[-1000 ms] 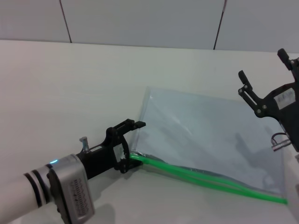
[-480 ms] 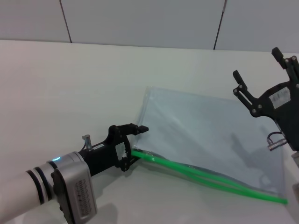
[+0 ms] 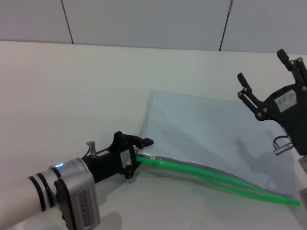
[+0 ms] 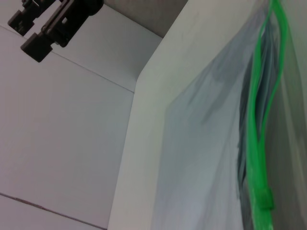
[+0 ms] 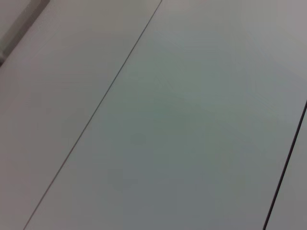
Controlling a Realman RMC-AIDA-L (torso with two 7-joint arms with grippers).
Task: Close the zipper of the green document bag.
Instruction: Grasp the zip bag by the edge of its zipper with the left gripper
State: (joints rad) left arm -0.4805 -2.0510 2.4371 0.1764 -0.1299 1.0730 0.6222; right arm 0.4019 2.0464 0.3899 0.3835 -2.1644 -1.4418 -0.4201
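Observation:
I will move my right gripper next to the green zipper's end (image 3: 151,161), just beside my left gripper's fingers, and close it there.
The green document bag (image 3: 216,139) lies flat on the white table, a translucent bluish pouch. Its bright green zipper (image 3: 216,181) runs along the near long edge, and the two strips stand apart along much of the length. My left gripper (image 3: 140,154) is low at the zipper's left end, closing, with one finger above the strip and one below. The left wrist view shows the zipper (image 4: 261,120) and a small green slider (image 4: 265,199) close to the camera. My right gripper (image 3: 263,68) hangs open in the air above the bag's far right corner, and it also shows far off as the right gripper (image 4: 53,24).
The white table (image 3: 72,86) stretches to the left of the bag and behind it. A pale panelled wall (image 3: 144,21) rises at the table's back edge. The right wrist view shows only plain pale panels with seams.
My left gripper has nearly closed on the zipper's left end. The right gripper has shifted slightly left. The bag has moved a little.

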